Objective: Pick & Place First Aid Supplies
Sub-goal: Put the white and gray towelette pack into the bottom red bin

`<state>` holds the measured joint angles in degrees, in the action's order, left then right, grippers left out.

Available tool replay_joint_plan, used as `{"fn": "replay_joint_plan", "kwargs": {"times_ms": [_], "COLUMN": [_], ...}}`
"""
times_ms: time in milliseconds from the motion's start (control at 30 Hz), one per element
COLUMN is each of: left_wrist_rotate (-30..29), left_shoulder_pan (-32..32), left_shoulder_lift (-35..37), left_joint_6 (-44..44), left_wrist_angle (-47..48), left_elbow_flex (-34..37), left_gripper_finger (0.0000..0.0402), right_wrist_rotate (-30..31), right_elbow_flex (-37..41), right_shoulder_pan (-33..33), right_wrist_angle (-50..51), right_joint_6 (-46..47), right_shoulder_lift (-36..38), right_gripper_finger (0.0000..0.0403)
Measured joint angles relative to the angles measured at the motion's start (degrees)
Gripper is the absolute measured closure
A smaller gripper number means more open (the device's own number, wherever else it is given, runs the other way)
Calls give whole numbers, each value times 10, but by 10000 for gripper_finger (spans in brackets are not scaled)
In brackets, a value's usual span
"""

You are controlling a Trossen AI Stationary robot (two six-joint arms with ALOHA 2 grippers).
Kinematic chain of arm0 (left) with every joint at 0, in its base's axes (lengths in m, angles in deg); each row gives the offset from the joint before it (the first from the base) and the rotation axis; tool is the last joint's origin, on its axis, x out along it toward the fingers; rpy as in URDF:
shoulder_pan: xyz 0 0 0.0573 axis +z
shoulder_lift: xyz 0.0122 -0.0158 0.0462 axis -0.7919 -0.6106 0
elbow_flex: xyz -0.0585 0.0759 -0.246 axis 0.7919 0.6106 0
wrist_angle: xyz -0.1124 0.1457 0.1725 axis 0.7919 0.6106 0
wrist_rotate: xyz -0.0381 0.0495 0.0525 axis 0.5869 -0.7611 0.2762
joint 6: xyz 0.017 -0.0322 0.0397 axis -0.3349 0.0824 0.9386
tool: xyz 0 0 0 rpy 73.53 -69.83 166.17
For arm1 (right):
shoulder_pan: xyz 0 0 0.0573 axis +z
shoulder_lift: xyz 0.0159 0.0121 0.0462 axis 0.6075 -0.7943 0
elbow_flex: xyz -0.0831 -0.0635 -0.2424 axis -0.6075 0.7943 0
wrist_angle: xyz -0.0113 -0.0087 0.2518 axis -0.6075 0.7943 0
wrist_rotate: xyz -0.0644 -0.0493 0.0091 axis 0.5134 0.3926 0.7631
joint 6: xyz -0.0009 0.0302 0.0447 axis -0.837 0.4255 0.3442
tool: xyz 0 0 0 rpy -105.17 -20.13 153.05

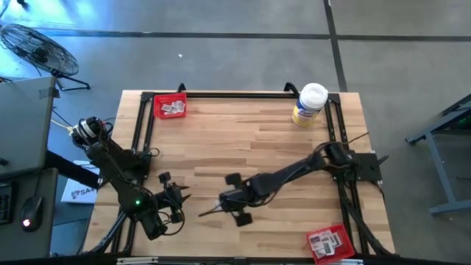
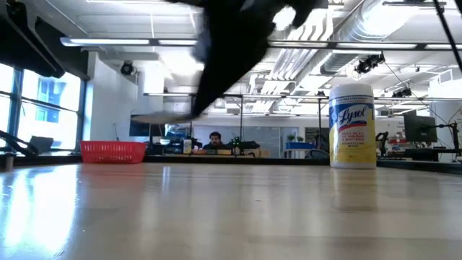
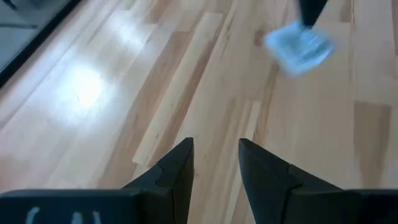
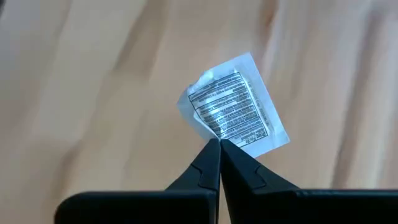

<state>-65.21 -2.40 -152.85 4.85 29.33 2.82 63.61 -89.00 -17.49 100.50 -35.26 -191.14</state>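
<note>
My right gripper is going to release the white packet so that it rests on top of the packets in the near red tray (image 1: 328, 244).
My right gripper (image 4: 219, 148) is shut on one first aid supply, a small white square packet (image 4: 233, 109) with dark print, over the middle of the table's near half (image 1: 202, 213). The left wrist view shows the same packet (image 3: 300, 48) under the right gripper's dark fingers. My left gripper (image 3: 214, 158) waits open at the near left (image 1: 179, 199) with nothing between its fingers. More packets lie in the red tray (image 1: 169, 107) at the far left and in the red tray (image 1: 329, 243) at the near right. My right gripper pinches the packet's edge near one corner (image 4: 229, 138) between its two fingertips. The fingers slant down from the table's right side. The rest of the packet sticks out past the fingertips, tilted and clear of the wooden table top.
A white-lidded, yellow-labelled tub (image 1: 309, 105) stands at the far right, and the low view shows it too (image 2: 352, 126). A black frame (image 1: 235, 93) runs along the table's far edge and sides. Bare wood lies between the two trays. A person sits far behind the table (image 2: 214, 139).
</note>
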Motion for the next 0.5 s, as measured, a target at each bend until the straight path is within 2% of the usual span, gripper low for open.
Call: {"fn": "replay_joint_plan", "kwargs": {"times_ms": [133, 300, 400, 500], "left_wrist_rotate": [-24, -65, -101, -136], "left_shoulder_pan": [0, 0, 0, 0], "left_shoulder_lift": [0, 0, 0, 0], "left_joint_6": [0, -1, -1, -1], "left_wrist_angle": [-1, -3, -4, -5], "left_elbow_flex": [0, 0, 0, 0], "left_gripper_finger": [277, 277, 277, 277], "right_wrist_rotate": [-26, -60, -106, -189], "right_elbow_flex": [1, 7, 27, 62], "right_shoulder_pan": [36, 111, 170, 236], "right_wrist_angle": [139, 305, 349, 353], "right_joint_6": [83, 264, 387, 503], "right_shoulder_lift": [45, 90, 116, 137], "right_gripper_finger": [402, 402, 402, 402]}}
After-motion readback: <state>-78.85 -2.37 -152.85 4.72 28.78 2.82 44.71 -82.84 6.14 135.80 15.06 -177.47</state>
